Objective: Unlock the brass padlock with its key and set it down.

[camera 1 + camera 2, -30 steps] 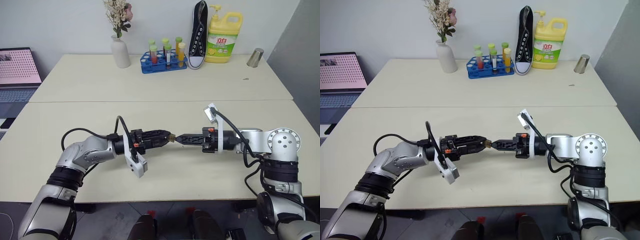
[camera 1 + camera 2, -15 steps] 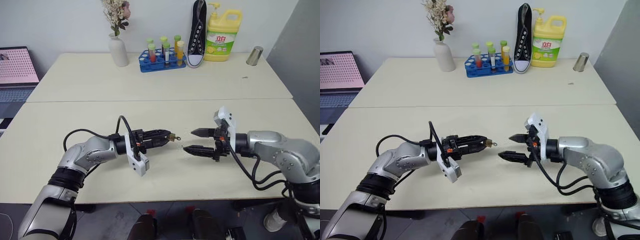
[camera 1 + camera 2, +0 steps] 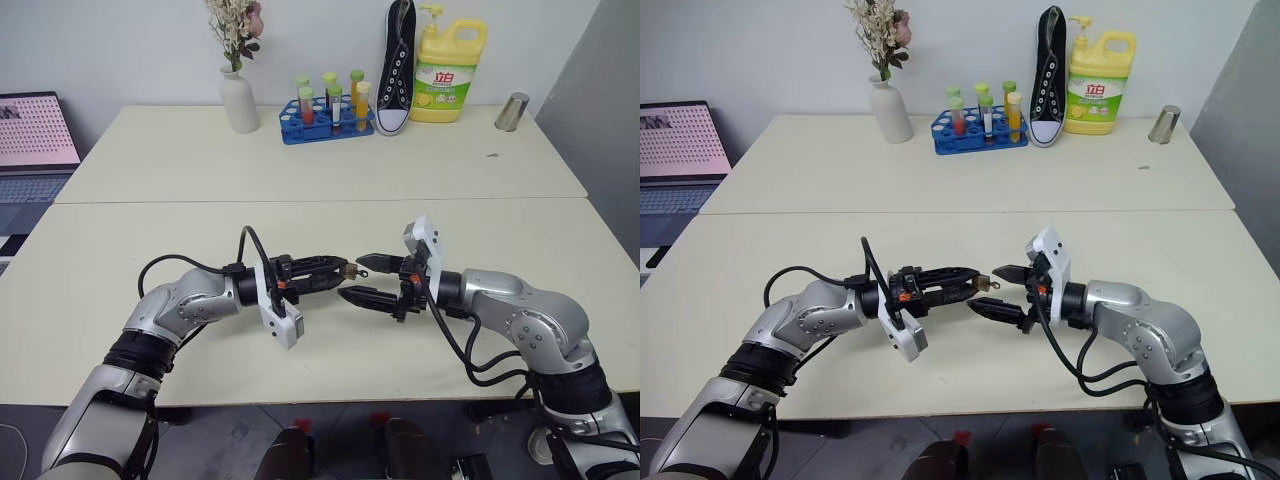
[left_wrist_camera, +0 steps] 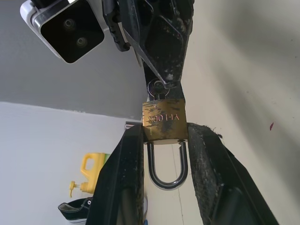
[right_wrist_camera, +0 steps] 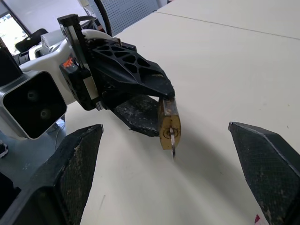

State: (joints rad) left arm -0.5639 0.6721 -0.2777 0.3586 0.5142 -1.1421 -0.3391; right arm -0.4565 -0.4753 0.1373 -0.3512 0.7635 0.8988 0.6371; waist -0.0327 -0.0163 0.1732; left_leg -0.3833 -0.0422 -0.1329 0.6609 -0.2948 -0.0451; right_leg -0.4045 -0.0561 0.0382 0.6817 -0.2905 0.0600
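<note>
Next, I take the body [image 3: 349, 271] with my right gripper, as the brass padlock's shackle points back between my left gripper's fingers. That will free my left gripper to push the shackle with closed fingers.
The brass padlock [image 4: 164, 119] is pinched by its body between the fingers of my left gripper [image 3: 333, 272], which points level to the right above the table. Its silvery shackle [image 4: 165, 177] lies back between those fingers. A small key [image 5: 172, 143] sticks out of the padlock's far end. My right gripper [image 3: 353, 278] faces it from the right, open, with one finger [image 3: 372, 262] behind the key end and the other in front [image 3: 358, 297] of it. I cannot tell whether either finger touches the key.
Along the back of the far table [image 3: 180, 150] stand a white vase of flowers [image 3: 238, 100], a blue rack of tubes [image 3: 325, 118], a black shoe [image 3: 397, 65], a yellow detergent bottle [image 3: 448, 70] and a metal cup [image 3: 511, 112]. A laptop [image 3: 35, 135] sits far left.
The right gripper let go of the key, opened wide and drew back right, then rolled and returned to straddle the key end. The left gripper kept still with the padlock.
</note>
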